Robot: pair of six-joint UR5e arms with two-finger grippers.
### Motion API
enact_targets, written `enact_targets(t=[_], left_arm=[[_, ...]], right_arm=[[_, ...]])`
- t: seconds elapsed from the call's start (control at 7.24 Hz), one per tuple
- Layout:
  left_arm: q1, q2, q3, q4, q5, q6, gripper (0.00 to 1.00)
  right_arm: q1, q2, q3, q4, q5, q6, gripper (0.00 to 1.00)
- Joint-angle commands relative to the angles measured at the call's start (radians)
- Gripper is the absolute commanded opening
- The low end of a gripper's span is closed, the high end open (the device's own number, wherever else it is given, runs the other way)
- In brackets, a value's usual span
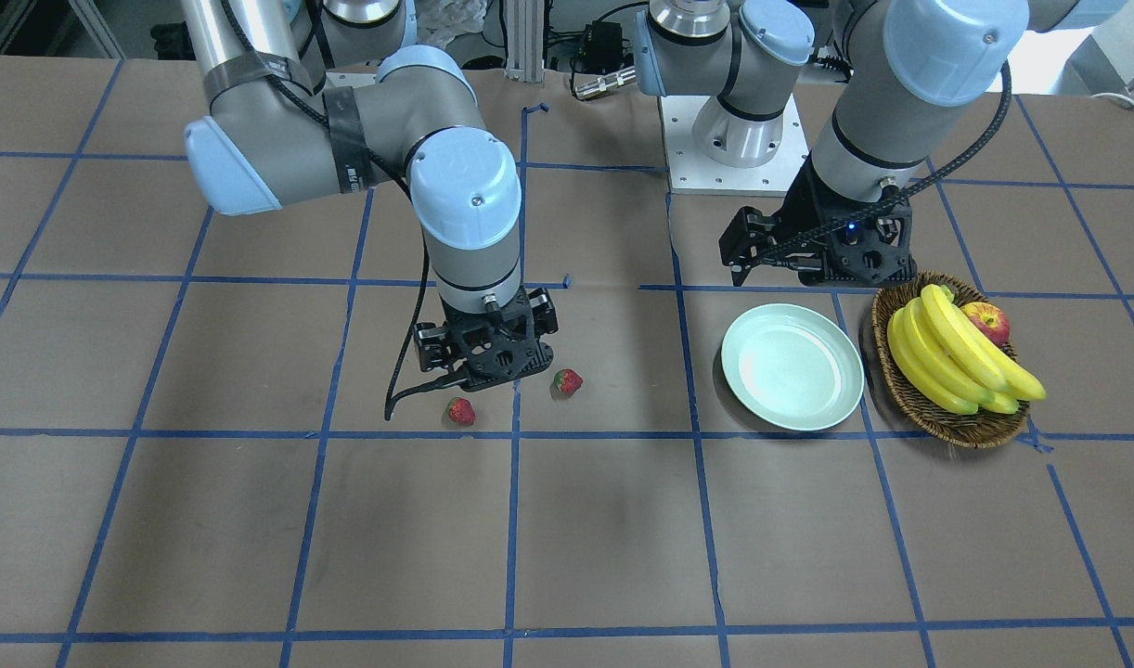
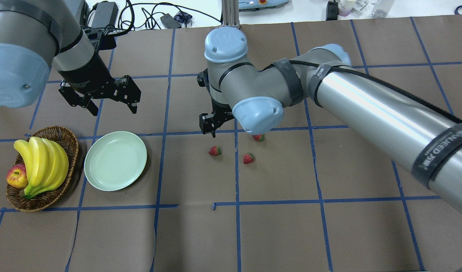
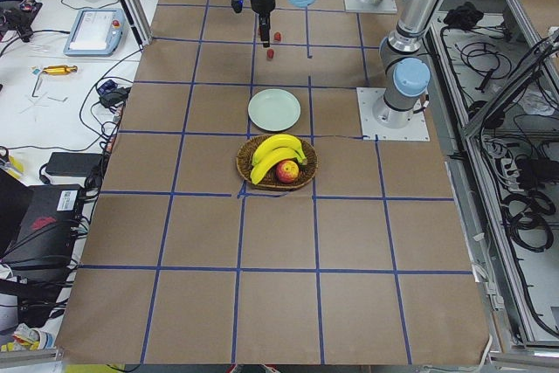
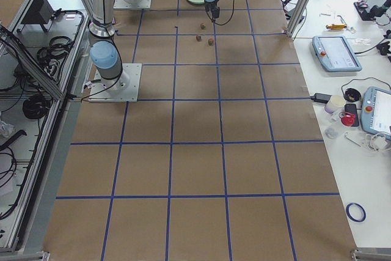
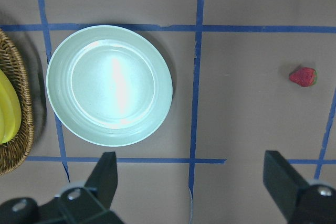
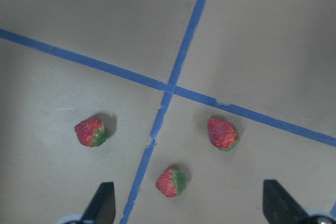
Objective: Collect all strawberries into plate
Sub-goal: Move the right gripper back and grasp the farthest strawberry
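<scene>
Next, my right gripper closes around the sides of the strawberry (image 1: 460, 412) (image 6: 223, 134) that is farthest from the plate and lies close to a blue tape line.
Three small red strawberries lie apart on the brown table: one (image 2: 215, 150), a second (image 2: 248, 158), and a third (image 2: 258, 138) partly under my right arm. The right wrist view shows all three (image 6: 91, 132) (image 6: 171, 182) (image 6: 222, 133). My right gripper (image 6: 189, 205) is open and empty, hovering above them (image 1: 493, 371). The pale green plate (image 2: 115, 160) is empty, left of the strawberries. My left gripper (image 2: 113, 108) is open and empty, above the table just beyond the plate (image 5: 109, 85). One strawberry (image 5: 303, 76) shows in the left wrist view.
A brown wicker basket (image 2: 70, 139) holding bananas (image 2: 42, 162) and a red-yellow apple (image 2: 16, 176) stands right beside the plate, on its far side from the strawberries. Blue tape lines grid the table. Cables and boxes lie beyond the far edge.
</scene>
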Motion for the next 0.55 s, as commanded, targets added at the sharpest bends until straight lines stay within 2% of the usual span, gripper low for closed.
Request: enact_targets(t=[0.0,0.14,0.41], left_arm=[[-0.012,-0.002,-0.001,0.009,-0.009,-0.008,1.0],[-0.015,-0.005,-0.001,0.012,-0.009,-0.006,1.0],[-0.021,-0.016,-0.001,0.012,-0.003,0.0,1.0]], right_arm=[[-0.034,0.034,0.002,0.002,-0.02,0.126,1.0],[-0.035,0.055,0.005,0.002,-0.008,0.199,1.0],[-0.035,0.087,0.006,-0.001,-0.02,0.215,1.0]])
